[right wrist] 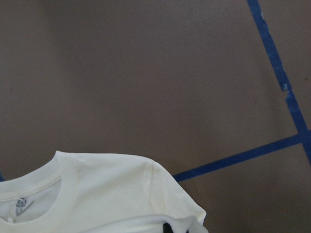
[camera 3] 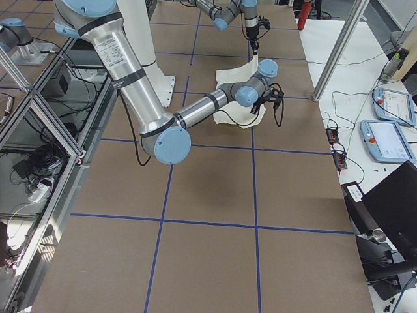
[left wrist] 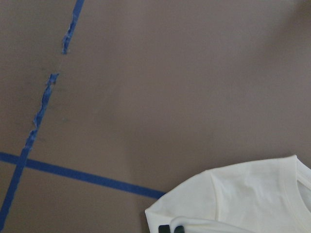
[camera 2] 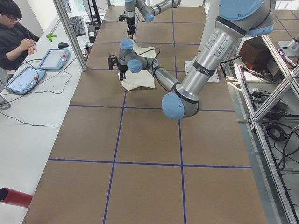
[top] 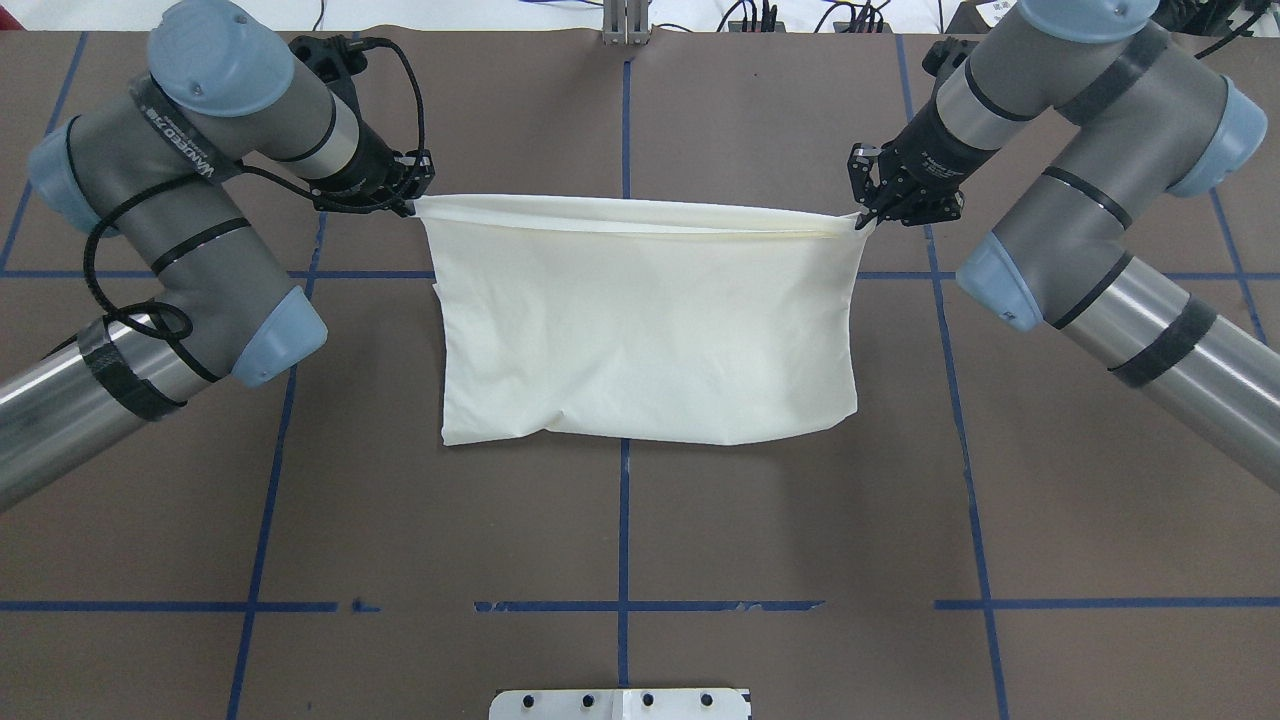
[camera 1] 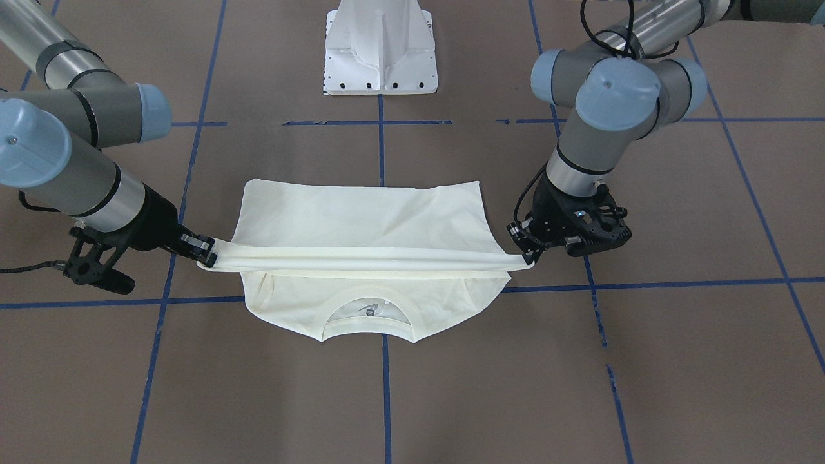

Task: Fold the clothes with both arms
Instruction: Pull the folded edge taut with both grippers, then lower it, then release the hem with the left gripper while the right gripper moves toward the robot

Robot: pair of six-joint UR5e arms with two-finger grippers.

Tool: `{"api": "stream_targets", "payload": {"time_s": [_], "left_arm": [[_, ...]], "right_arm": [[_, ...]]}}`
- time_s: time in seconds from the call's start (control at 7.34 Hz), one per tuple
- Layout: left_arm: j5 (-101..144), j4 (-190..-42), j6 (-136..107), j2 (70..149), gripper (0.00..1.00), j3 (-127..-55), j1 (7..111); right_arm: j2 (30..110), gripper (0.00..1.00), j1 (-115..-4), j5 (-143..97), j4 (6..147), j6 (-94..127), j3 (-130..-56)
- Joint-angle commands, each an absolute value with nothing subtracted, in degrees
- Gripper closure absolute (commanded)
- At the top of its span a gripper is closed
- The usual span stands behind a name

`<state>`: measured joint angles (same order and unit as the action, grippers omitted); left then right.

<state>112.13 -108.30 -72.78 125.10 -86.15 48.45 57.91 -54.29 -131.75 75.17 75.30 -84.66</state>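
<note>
My left gripper has the end of the piece of cloth. It will let go of it just past the blue tape line (camera 1: 514,300) (left wrist: 149,176) beside the shirt's collar end.
The clothes, one cream shirt (camera 1: 361,212), lie plain side up on the brown table (top: 620,500). The ribbed collar (camera 1: 367,312) points away from the robot. A folded band of the shirt (top: 640,222) is stretched taut between both arms, raised above the collar end. My left gripper (top: 410,206) is shut on the band's end on the robot's left, which the front-facing view shows as the left gripper (camera 1: 530,258) at that view's right. My right gripper (top: 862,220) is shut on the other end, again the right gripper (camera 1: 207,256). Both wrist views show the collar end (right wrist: 97,194) below.
The white pedestal base (camera 1: 380,58) stands behind the shirt on the robot's side. Blue tape lines (top: 622,520) cross the table. A person (camera 2: 14,32) sits at a side desk with tablets (camera 2: 53,58). A red cylinder (camera 2: 14,196) lies at that desk's near end.
</note>
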Motion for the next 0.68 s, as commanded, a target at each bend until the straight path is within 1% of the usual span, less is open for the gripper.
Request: {"api": "stream_targets", "payload": {"time_s": [0.0,0.41,0.55], "left_arm": [[112.06,-115.29,-72.6,128.04,1.0,-78.08,48.87],[112.06,-115.49,-72.86,128.14,1.0,-77.69,46.95],[112.06,-115.4,-72.95,128.23,1.0,-78.04,46.67]], "right_arm": [[55.46,1.0,-54.05,-130.87,75.15,75.06,-79.64],[55.28,1.0,-53.88,-129.73,75.15,75.06,-79.28],[54.94,0.76,-53.53,-129.73,75.15,75.06,-79.28]]}}
